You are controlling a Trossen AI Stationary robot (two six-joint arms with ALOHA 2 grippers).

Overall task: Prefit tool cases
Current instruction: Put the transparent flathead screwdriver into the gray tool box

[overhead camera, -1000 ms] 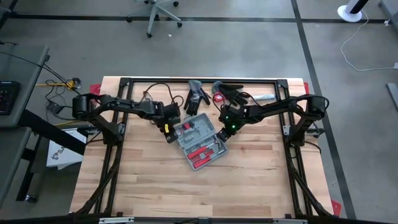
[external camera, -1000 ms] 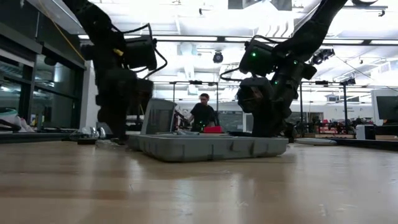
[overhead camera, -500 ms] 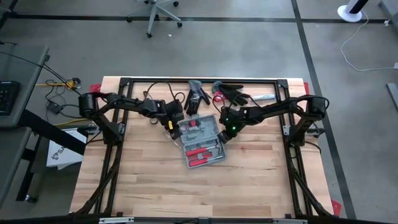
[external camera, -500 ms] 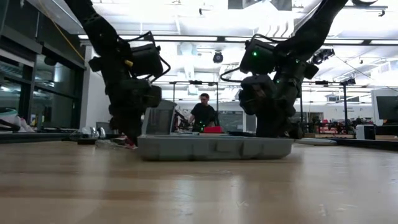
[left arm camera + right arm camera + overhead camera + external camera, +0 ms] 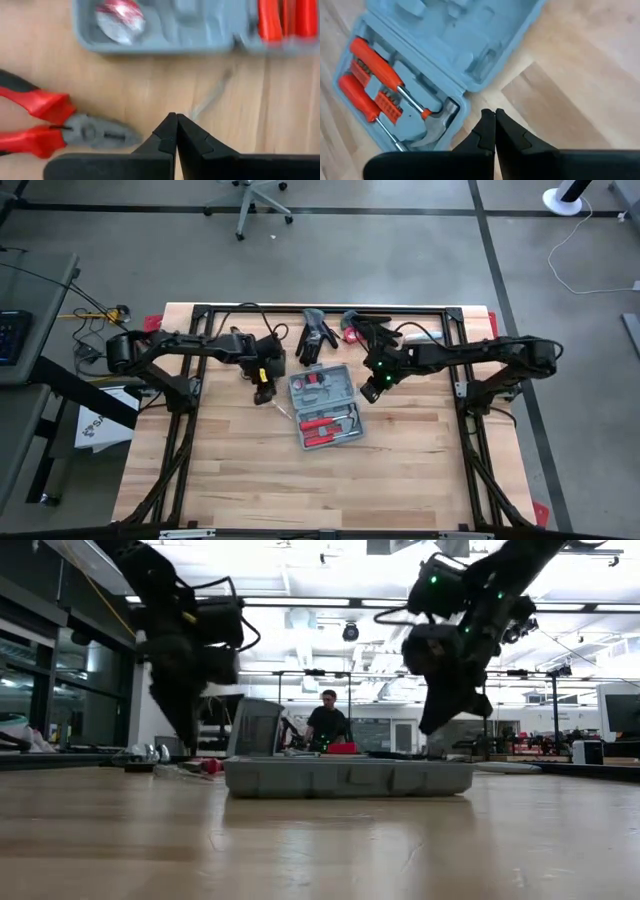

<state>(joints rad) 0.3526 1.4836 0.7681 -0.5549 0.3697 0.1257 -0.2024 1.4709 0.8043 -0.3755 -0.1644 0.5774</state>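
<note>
The thin screwdriver is lying at an angle to the closed fingers of my left gripper, so next I open them and grab its clear handle (image 5: 174, 771) in line with the fingers.
The grey-blue tool case (image 5: 325, 405) lies open and flat on the wooden table, both halves resting on the tabletop. Red-handled tools (image 5: 375, 85) sit in its moulded near half. My left gripper (image 5: 264, 387) hangs shut above the table just left of the case (image 5: 165, 25), over a clear screwdriver lying beside loose red-handled pliers (image 5: 65, 125). My right gripper (image 5: 368, 388) hangs shut off the case's right far corner (image 5: 462, 100). In the low view both grippers (image 5: 190, 740) (image 5: 430, 725) are clear above the case (image 5: 348, 776).
Two black gloves (image 5: 315, 335) (image 5: 372, 332) lie at the table's far edge, with a silvery object (image 5: 425, 337) to their right. The near half of the table (image 5: 320, 480) is bare wood. A person (image 5: 327, 725) stands in the room behind.
Both shut grippers have risen off the case's corners and drawn away, the left toward the table's left while rolling its wrist, the right toward the right. The case has turned a little on the table, now lying squarer to the table's edges, and stays flat.
</note>
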